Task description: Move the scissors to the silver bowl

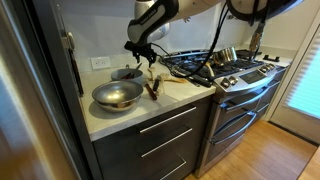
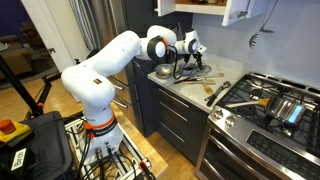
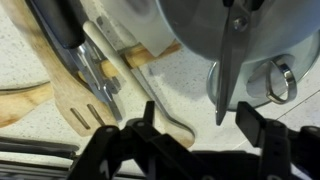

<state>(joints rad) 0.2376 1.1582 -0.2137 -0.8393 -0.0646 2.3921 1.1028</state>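
The tip of the scissors barely reaches my open fingers, so next I move my gripper in, close it on the blades (image 3: 228, 80) and lift the scissors clear of the smaller bowl.
In the wrist view the scissors (image 3: 228, 60) show only as steel blades with the pivot screw; the tip points toward my gripper (image 3: 198, 116) and the red handles are out of frame. The blades cross the rim of the smaller grey bowl (image 3: 190, 25). My fingers stand apart, and the tip lies just inside one finger with a small gap. In both exterior views my gripper (image 1: 148, 55) (image 2: 190, 52) hovers above the counter beside the silver bowl (image 1: 117, 95) (image 2: 163, 72). The scissors can be made out in the first of these, leaning in the smaller grey bowl with the red handles down and the blades sticking up.
The smaller grey bowl (image 1: 127, 73) (image 3: 262, 75) sits behind the silver one. Pale wooden utensils (image 1: 153, 88) (image 3: 75, 95) (image 2: 215, 92) lie on the counter below my gripper. A gas stove (image 1: 225, 70) with a pot adjoins the counter, whose front edge is close.
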